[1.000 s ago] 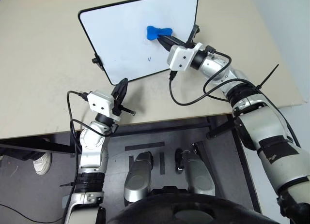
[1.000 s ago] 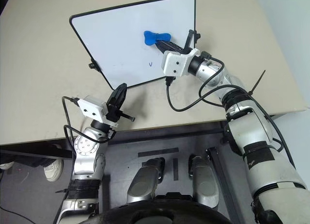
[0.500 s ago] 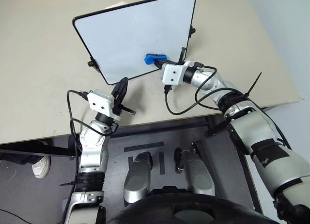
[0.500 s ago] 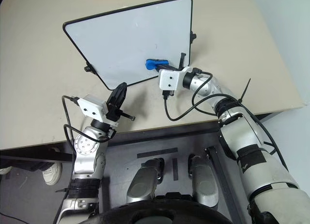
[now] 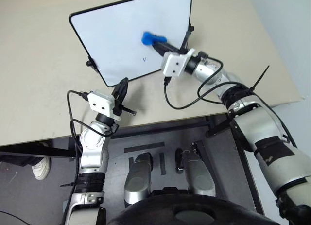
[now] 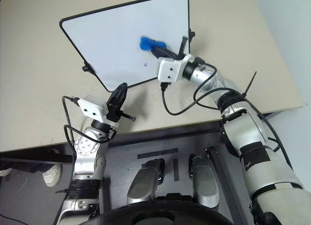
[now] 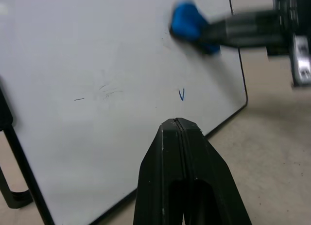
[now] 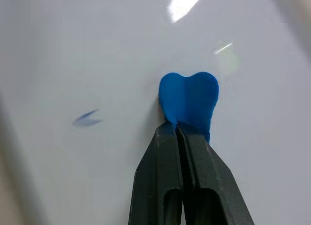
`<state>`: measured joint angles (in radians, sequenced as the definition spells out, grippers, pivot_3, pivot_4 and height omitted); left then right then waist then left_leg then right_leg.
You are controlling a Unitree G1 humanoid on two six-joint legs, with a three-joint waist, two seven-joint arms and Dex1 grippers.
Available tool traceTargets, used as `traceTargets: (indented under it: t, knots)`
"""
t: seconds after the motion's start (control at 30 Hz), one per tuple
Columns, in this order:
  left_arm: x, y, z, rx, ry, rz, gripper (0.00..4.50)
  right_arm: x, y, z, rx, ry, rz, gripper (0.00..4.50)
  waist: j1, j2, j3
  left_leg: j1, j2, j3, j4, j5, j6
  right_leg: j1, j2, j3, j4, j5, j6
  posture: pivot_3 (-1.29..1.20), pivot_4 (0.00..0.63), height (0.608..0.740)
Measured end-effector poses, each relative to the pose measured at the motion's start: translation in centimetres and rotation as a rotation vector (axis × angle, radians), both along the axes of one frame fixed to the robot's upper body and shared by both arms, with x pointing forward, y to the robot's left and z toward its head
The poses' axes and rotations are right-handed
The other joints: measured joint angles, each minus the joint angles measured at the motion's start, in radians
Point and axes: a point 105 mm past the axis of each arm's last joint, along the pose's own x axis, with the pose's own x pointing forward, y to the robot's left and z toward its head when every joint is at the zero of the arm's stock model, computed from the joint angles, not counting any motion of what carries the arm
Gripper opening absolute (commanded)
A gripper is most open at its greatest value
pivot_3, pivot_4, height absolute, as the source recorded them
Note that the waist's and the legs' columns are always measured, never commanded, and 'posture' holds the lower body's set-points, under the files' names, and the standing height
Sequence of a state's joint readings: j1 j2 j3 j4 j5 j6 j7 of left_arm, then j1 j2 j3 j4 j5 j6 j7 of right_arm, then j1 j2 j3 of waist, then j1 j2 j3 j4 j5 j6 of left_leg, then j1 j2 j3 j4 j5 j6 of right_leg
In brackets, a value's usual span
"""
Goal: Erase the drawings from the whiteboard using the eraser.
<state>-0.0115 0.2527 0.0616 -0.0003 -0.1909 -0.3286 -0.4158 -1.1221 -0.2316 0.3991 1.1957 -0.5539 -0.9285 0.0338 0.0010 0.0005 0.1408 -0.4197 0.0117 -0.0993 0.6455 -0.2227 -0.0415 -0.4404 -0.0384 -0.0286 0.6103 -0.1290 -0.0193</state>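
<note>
Next, I need to wipe off the small blue mark still on the whiteboard; only then will I set the blue eraser down with my right gripper on the tan table [image 5: 177,96], between the whiteboard and the front edge of the table.
The whiteboard [image 5: 116,35] stands tilted on the tan table. My right gripper [image 5: 156,44] is shut on the blue eraser [image 5: 148,39] and presses it against the board's right half. In the right wrist view the eraser [image 8: 189,96] sticks out past the closed fingertips. Of the drawings, one small blue tick [image 5: 144,59] shows just below the eraser, also seen as the tick [image 7: 181,94]. Faint grey smears [image 7: 104,91] lie beside it. My left gripper [image 5: 122,84] is shut and holds nothing, hovering just off the board's near edge.
A black knob [image 5: 89,63] juts from the whiteboard's left side. The table's front edge [image 5: 160,122] runs below both arms. A black cable [image 5: 177,101] loops from the right wrist over the table. A person's shoe [image 5: 41,165] is on the floor at the left.
The right gripper swept the eraser down toward the board's near edge, then back up to the board's middle height. The blue tick remains. The left arm kept still.
</note>
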Motion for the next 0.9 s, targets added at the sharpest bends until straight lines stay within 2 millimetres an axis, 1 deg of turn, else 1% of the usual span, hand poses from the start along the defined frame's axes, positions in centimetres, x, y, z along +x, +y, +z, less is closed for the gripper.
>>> traceTargets:
  t: [0.03,0.07,0.13,0.2,0.3,0.4,0.47,0.6,0.73,0.9]
  knots:
    - [0.0,0.0,0.1,0.0,-0.003,-0.001,0.0,0.1,0.0,0.7,0.014,-0.024,-0.002,0.06,0.0,0.0,0.0,0.0,0.0,0.001,0.0,0.0,0.0,0.0,0.0,0.0,0.0,0.0,0.0,0.0,0.15,0.74]
    - [0.1,0.0,0.1,0.0,-0.004,-0.001,0.0,0.1,0.0,1.1,0.021,-0.035,-0.003,0.06,0.001,0.0,0.0,0.0,0.001,0.001,0.0,0.0,0.0,0.0,0.0,0.0,0.0,0.0,0.0,0.0,0.15,0.74]
    - [0.1,0.0,0.1,-0.001,-0.004,-0.002,0.0,0.1,0.2,1.1,0.021,-0.033,0.0,0.06,0.001,0.0,0.0,0.0,0.001,0.002,0.0,0.0,0.0,0.0,0.0,0.0,-0.001,-0.001,0.001,0.0,0.15,0.74]
    - [0.1,-0.1,0.1,0.0,-0.004,-0.002,0.0,-0.1,0.5,0.7,0.009,-0.013,0.012,0.06,-0.001,0.0,0.0,0.0,0.001,0.003,0.0,0.0,0.0,0.0,0.0,0.0,-0.001,-0.001,0.002,0.0,0.15,0.74]
    - [0.1,-0.1,0.2,-0.001,-0.006,-0.004,0.0,-0.5,1.4,-0.5,-0.015,0.041,0.049,0.06,-0.004,0.0,0.0,0.0,0.001,0.003,0.0,0.0,0.0,0.0,0.0,0.0,-0.001,-0.002,0.003,0.0,0.15,0.74]
    - [0.1,-0.1,0.2,-0.001,-0.008,-0.005,0.0,-1.2,2.1,-2.8,-0.062,0.12,0.084,0.06,-0.004,0.0,0.0,0.0,0.001,0.003,0.0,0.0,0.0,0.0,0.0,0.0,-0.001,-0.002,0.003,0.0,0.15,0.74]
    - [0.1,-0.2,0.2,-0.001,-0.008,-0.005,0.0,-1.6,2.4,-4.2,-0.095,0.172,0.096,0.06,-0.003,0.0,0.0,0.0,0.001,0.003,0.0,0.0,0.0,0.0,0.0,0.0,-0.001,-0.002,0.002,0.0,0.15,0.74]
    - [0.1,-0.2,0.2,-0.001,-0.008,-0.006,0.0,-1.9,2.4,-6.1,-0.153,0.243,0.101,0.06,-0.002,0.0,0.0,0.0,0.001,0.003,0.0,0.0,0.0,0.0,0.0,0.0,-0.001,-0.001,0.002,0.0,0.15,0.74]
    - [0.1,-0.2,0.2,-0.001,-0.008,-0.007,0.0,-2.1,2.5,-7.0,-0.182,0.277,0.108,0.06,-0.002,0.0,0.0,-0.001,0.001,0.003,0.0,0.0,0.0,0.0,0.0,0.0,-0.002,-0.003,0.004,0.0,0.15,0.74]
    - [0.1,-0.2,0.2,-0.001,-0.009,-0.008,0.0,-1.8,2.4,-6.8,-0.17,0.253,0.087,0.06,0.0,0.0,0.0,-0.001,0.001,0.003,0.0,0.0,0.0,0.0,0.0,0.0,-0.002,-0.004,0.004,0.0,0.15,0.74]
